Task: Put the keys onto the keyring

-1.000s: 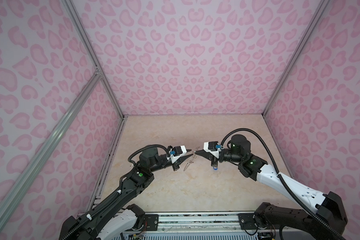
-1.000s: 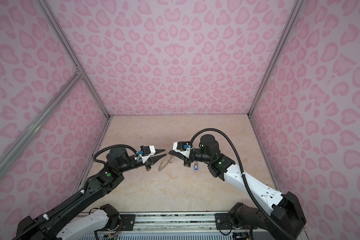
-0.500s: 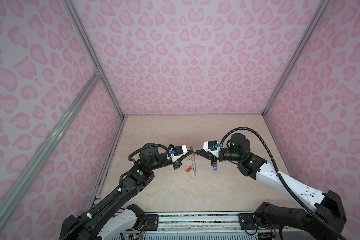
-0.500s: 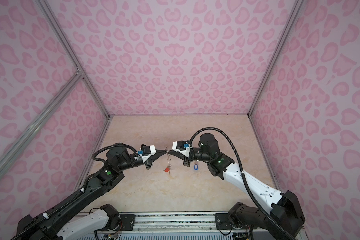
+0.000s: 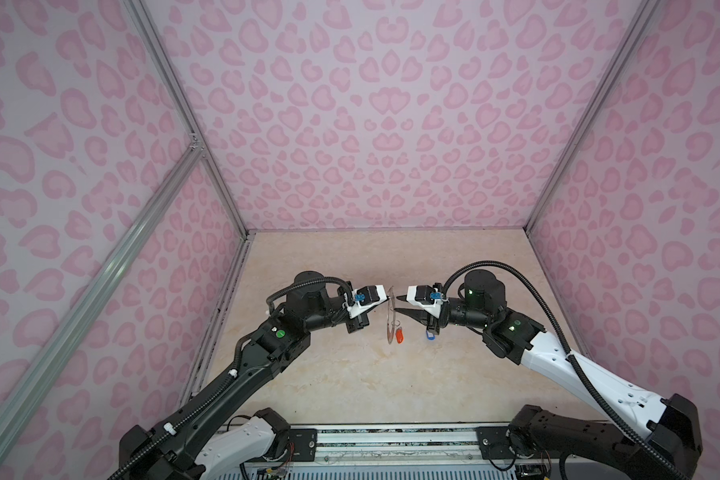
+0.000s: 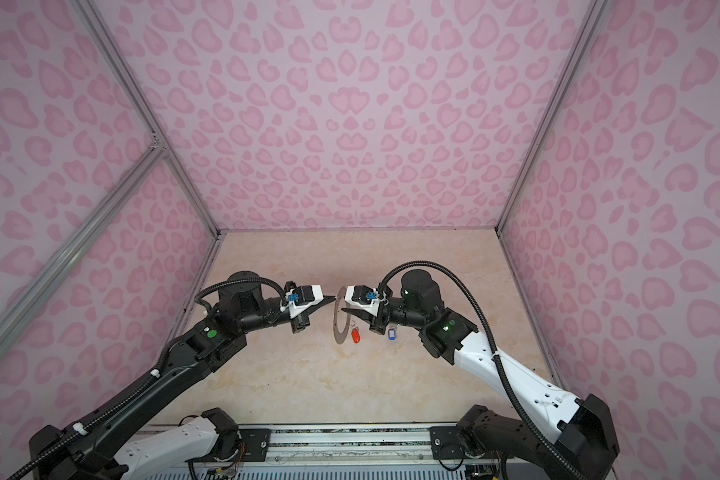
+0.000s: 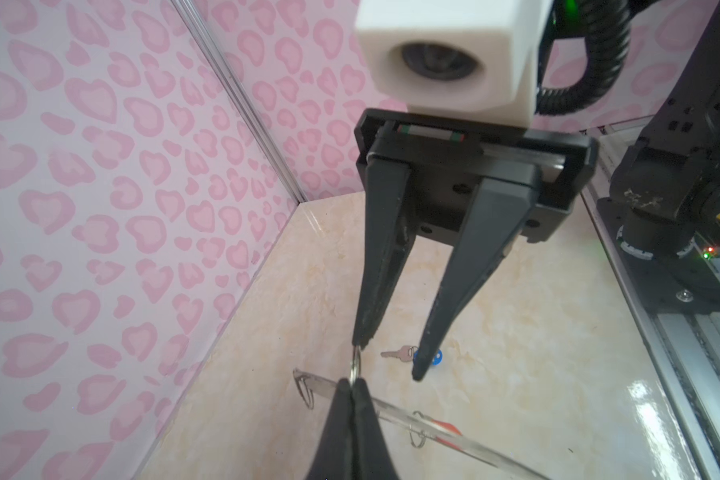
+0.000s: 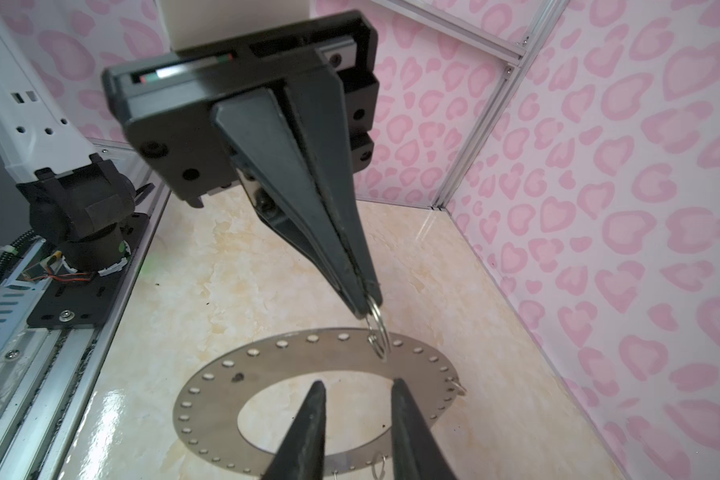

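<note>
The wire loop's upper end is covered by my left gripper's fingers, so next my right gripper grabs the loop's loose lower end (image 8: 381, 347) before my left gripper opens and backs away.
The keyring (image 6: 336, 328), a flat grey disc with small rim holes, hangs on edge between the two arms; the right wrist view shows its face (image 8: 308, 357). My left gripper (image 6: 332, 298) is shut on a thin wire loop (image 8: 378, 328) at the disc's upper rim, as the left wrist view (image 7: 352, 381) confirms. My right gripper (image 8: 358, 382) stands open just in front of the disc's centre hole, holding nothing. The red-tagged key (image 6: 355, 335) hangs at the disc's lower edge. The blue-tagged key (image 7: 400, 354) lies on the floor below the right gripper (image 5: 399, 304).
The beige marble floor (image 5: 350, 386) is walled in by pink-patterned panels on three sides. A metal rail with both arm bases (image 5: 391, 440) runs along the front edge. More wire loops (image 7: 417, 436) hang on the disc's rim.
The keyring has swung from a tilt between both grippers to hanging upright from the left one. The left gripper has shut on the loop; the right gripper has opened and let go.
</note>
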{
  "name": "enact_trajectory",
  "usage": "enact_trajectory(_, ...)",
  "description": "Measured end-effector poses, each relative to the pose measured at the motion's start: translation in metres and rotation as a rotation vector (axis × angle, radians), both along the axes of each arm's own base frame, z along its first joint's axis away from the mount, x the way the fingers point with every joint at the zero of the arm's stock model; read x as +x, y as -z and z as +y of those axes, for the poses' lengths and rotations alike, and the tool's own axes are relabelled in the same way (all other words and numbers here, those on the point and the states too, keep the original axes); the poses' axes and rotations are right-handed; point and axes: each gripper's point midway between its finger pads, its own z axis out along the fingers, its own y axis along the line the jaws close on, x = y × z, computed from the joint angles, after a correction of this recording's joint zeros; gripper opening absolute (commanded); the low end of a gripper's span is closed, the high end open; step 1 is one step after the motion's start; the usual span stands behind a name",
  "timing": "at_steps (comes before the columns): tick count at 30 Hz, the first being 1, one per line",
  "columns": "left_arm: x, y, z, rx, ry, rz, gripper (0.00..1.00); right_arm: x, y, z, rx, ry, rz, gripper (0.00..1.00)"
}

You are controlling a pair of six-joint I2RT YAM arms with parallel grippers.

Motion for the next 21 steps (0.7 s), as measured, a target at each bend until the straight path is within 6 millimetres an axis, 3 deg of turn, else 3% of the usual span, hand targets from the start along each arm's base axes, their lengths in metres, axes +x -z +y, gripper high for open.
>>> enact_trajectory(11, -0.006, 0.022, -0.002, 0.201, 0.010, 0.010, 0.03, -0.007, 0.008, 0.004, -0.021, -0.004, -0.005, 0.23)
enact_trajectory(21, -0.014, 0.025, -0.005, 0.250, 0.042, -0.006, 0.03, -0.005, 0.011, 0.007, -0.009, -0.004, -0.003, 0.17)
